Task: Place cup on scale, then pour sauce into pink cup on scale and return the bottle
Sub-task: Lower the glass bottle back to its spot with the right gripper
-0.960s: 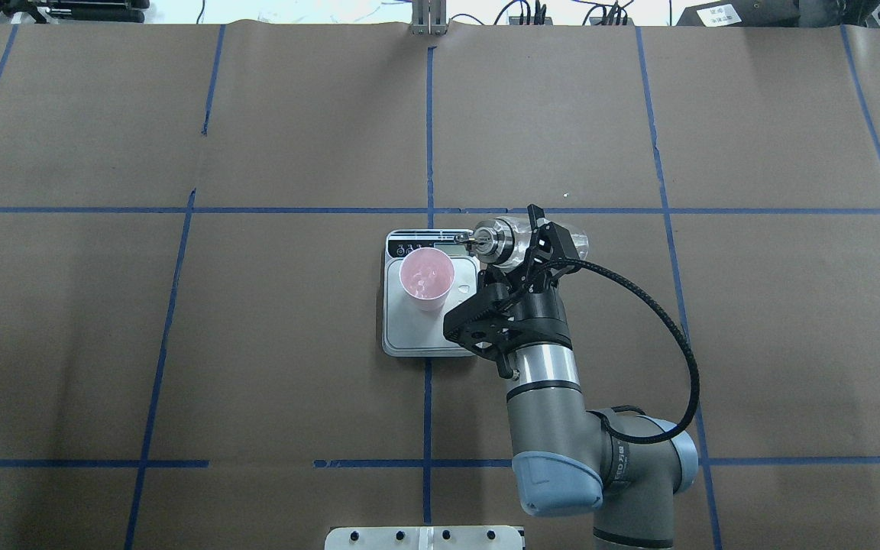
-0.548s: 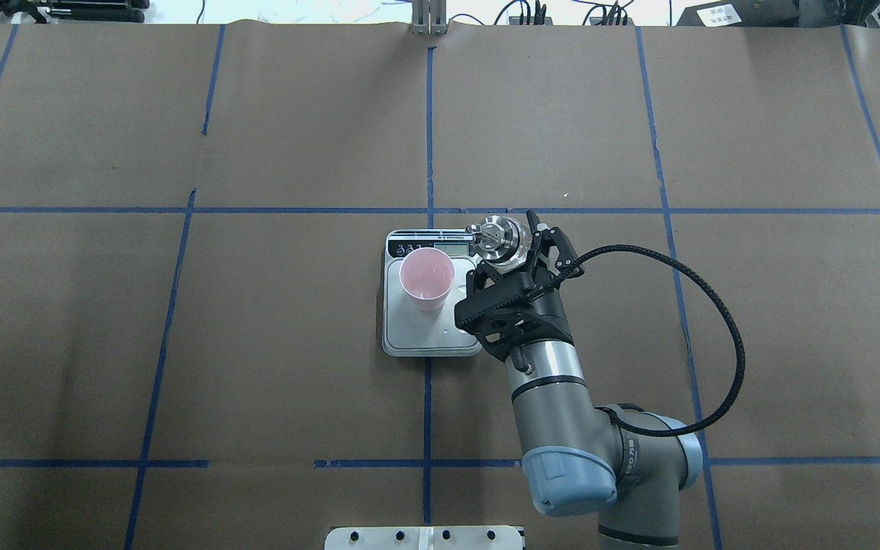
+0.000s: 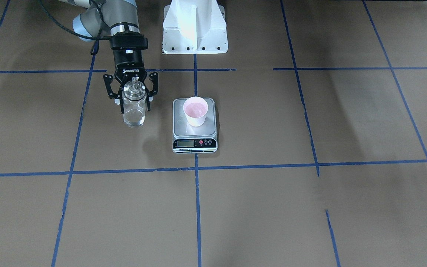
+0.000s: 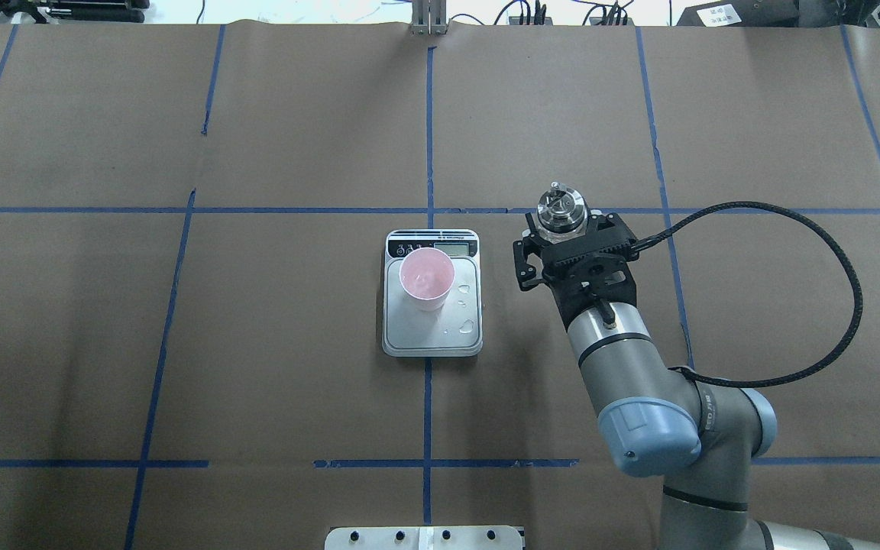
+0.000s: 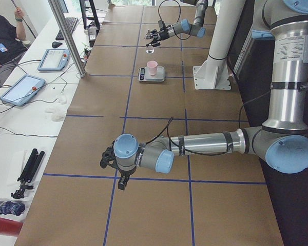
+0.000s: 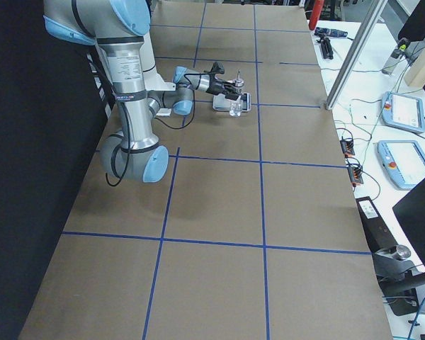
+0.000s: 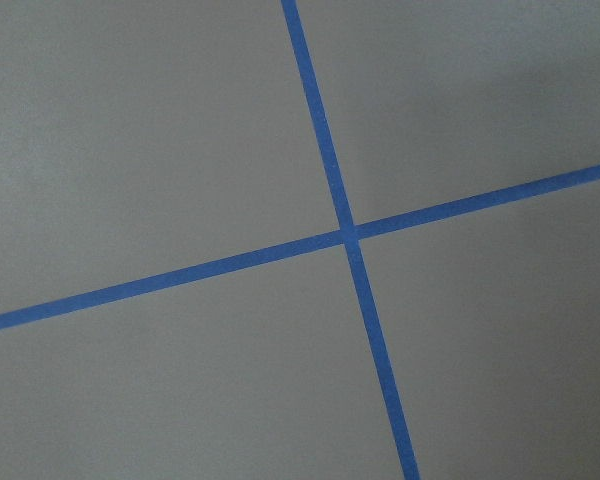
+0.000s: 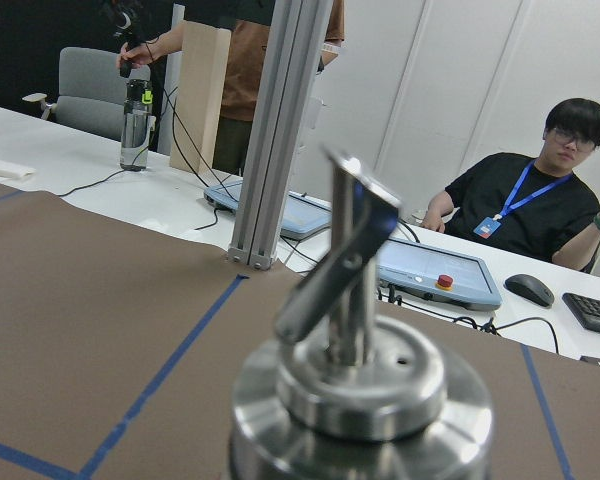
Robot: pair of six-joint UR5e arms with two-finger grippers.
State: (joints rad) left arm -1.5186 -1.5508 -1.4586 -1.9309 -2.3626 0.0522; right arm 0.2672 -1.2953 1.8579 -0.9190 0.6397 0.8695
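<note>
My right gripper is going to let go of the glass bottle, now held upright beside the scale, beside the long blue tape line (image 3: 83,129), at a spot farther away from the scale.
The pink cup (image 4: 426,276) stands on the scale (image 4: 425,340), with clear sauce in it; it shows in the front view too (image 3: 195,110) on the scale (image 3: 180,128). Drops of liquid (image 4: 464,327) lie on the platform beside the cup. My right gripper (image 4: 562,233) is shut on the glass bottle (image 4: 561,208) and holds it upright, to the right of the scale and a little above the table (image 3: 134,109). Its silver cap and spout (image 8: 355,340) fill the right wrist view. My left gripper (image 5: 109,160) shows only in the left side view, far from the scale; I cannot tell whether it is open.
The white robot base (image 3: 195,26) stands behind the scale. Blue tape lines cross the brown paper (image 7: 348,236). Beyond the table's far edge are an aluminium post (image 8: 275,130), tablets (image 8: 440,275), and one seated and one standing person (image 8: 550,190).
The right gripper has turned the bottle from tilted over the scale's far right corner to upright. It has carried it right, clear of the scale. Drops now show on the platform.
</note>
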